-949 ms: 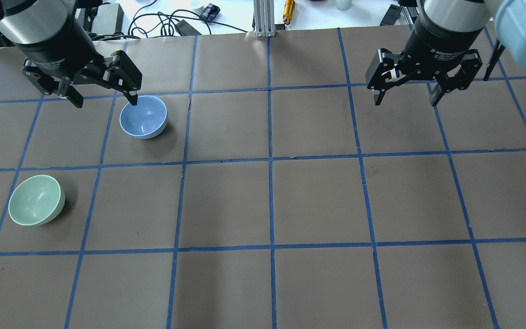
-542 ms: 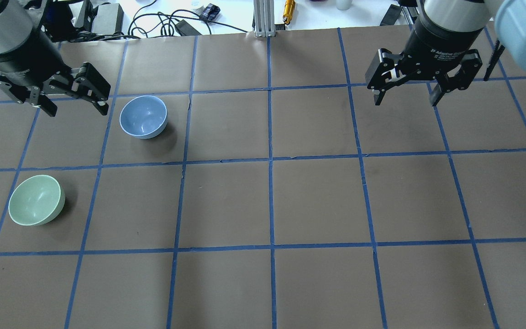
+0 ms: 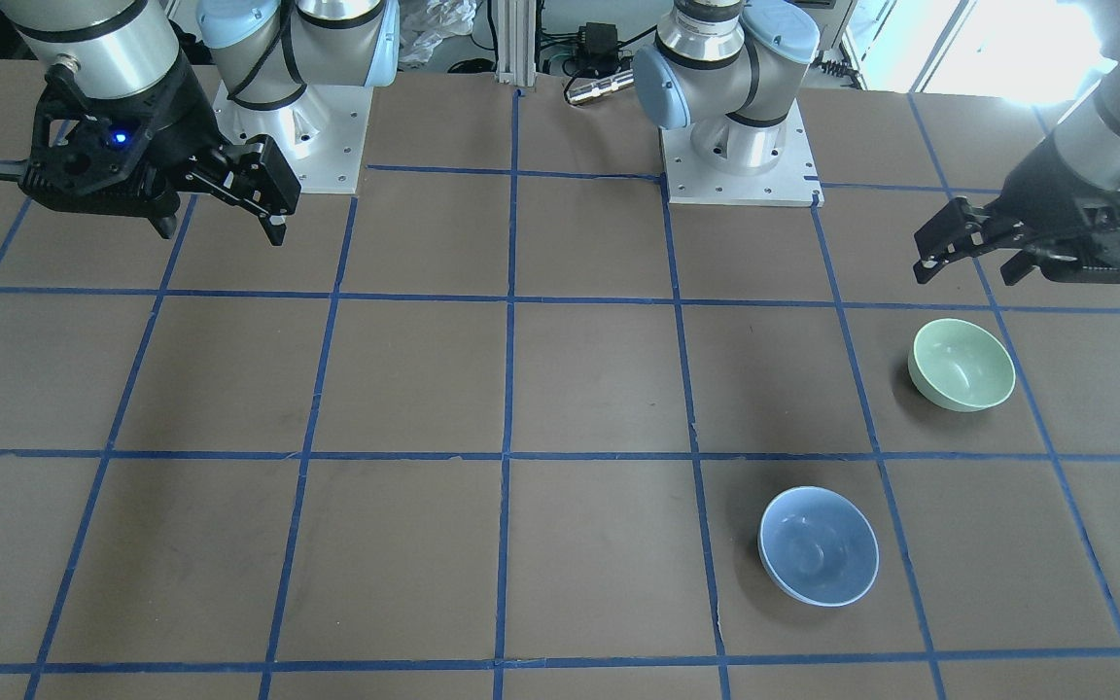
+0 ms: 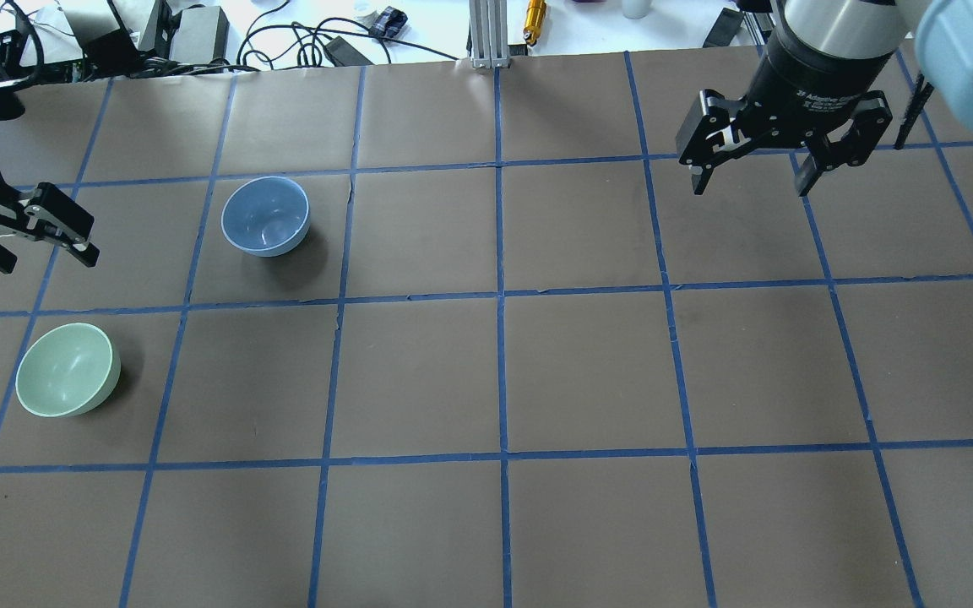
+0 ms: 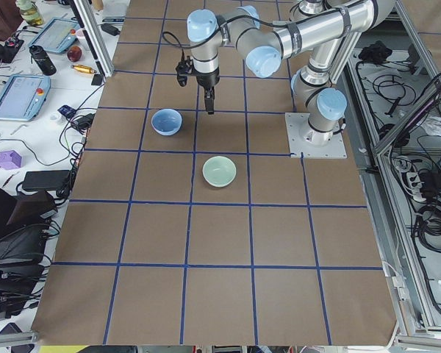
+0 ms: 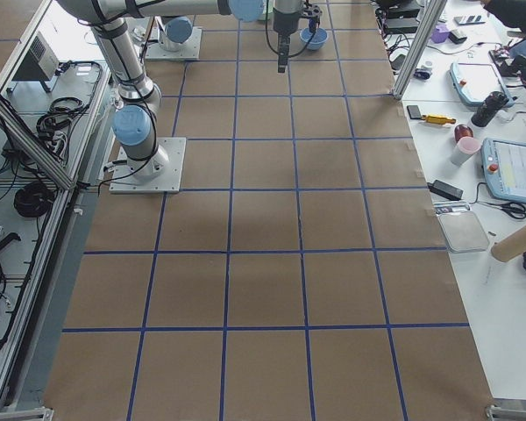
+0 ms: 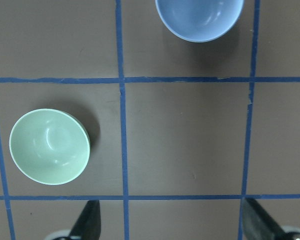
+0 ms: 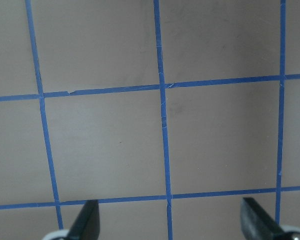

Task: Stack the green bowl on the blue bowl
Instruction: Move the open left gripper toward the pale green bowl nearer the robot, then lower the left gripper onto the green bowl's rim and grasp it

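Note:
The robot's left gripper needs to close on the green bowl's rim [image 3: 1012, 367] [image 7: 11, 143], on the side farthest from the right gripper.
The green bowl [image 4: 67, 370] sits upright at the near left of the table; it also shows in the front view [image 3: 962, 365] and the left wrist view [image 7: 49, 146]. The blue bowl [image 4: 265, 215] sits upright one grid square farther back and to the right, and shows in the front view [image 3: 818, 545] and the left wrist view [image 7: 200, 17]. The bowls are apart. My left gripper [image 4: 47, 260] is open and empty. It hovers above the table, just behind the green bowl and left of the blue bowl. My right gripper [image 4: 750, 190] is open and empty over the far right.
The table [image 4: 588, 371] is brown paper with a blue tape grid. Cables and power bricks [image 4: 199, 34] and an aluminium post [image 4: 486, 34] lie past its far edge. The two arm bases [image 3: 745, 146] stand at the robot's side.
My left gripper has moved left and nearer, from the blue bowl's far rim to a spot behind the green bowl. It stays open. Bowls and right arm have not moved.

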Robot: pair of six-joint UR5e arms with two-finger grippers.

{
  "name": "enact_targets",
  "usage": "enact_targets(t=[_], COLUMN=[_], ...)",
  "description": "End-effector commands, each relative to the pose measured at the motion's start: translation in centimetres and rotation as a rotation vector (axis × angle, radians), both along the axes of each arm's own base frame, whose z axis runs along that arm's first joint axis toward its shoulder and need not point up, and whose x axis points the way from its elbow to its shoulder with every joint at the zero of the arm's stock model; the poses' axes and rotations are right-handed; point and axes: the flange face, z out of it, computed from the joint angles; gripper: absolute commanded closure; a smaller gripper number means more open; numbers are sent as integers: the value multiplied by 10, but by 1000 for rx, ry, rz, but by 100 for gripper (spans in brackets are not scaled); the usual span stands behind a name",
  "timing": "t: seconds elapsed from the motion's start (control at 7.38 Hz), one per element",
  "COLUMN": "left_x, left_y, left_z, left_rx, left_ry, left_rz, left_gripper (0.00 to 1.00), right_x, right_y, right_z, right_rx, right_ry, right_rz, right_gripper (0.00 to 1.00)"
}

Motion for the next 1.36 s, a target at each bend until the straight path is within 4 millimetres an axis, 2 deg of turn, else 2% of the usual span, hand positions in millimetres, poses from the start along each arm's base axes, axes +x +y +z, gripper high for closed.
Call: enact_targets(t=[0.0, 0.14, 0.27, 0.41, 0.54, 0.68, 0.81, 0.95, 1.08, 1.22], left_x=[84, 110, 130, 146, 159, 165, 168, 171, 170, 171], left_y=[33, 46, 53, 54, 49, 44, 43, 42, 41, 41], left_z=[-80, -112, -142, -164, -179, -196, -211, -216, -217, -216], left_rx=[-20, -20, -35, -48, -61, -73, -57, -45, -47, -47], left_ry=[4, 0, -11, -21, -31, -36, -16, -15, -7, -3], left_rz=[-31, -44, -92, -109, -121, -123, -119, -124, -134, -160], left_gripper=[1, 1, 1, 1, 1, 2, 11, 30, 69, 97], right_x=[0, 0, 0, 0, 0, 0, 0, 0, 0, 0], right_y=[0, 0, 0, 0, 0, 0, 0, 0, 0, 0], right_z=[0, 0, 0, 0, 0, 0, 0, -1, 0, 0], right_rx=[-1, 1, 1, -1, 1, -1, 1, 2, 1, 1], right_ry=[0, 0, 0, 0, 0, 0, 0, 0, 0, 0], right_rz=[1, 1, 1, 1, -1, -1, -1, -1, -1, -1], right_gripper=[0, 0, 0, 0, 0, 0, 0, 0, 0, 0])
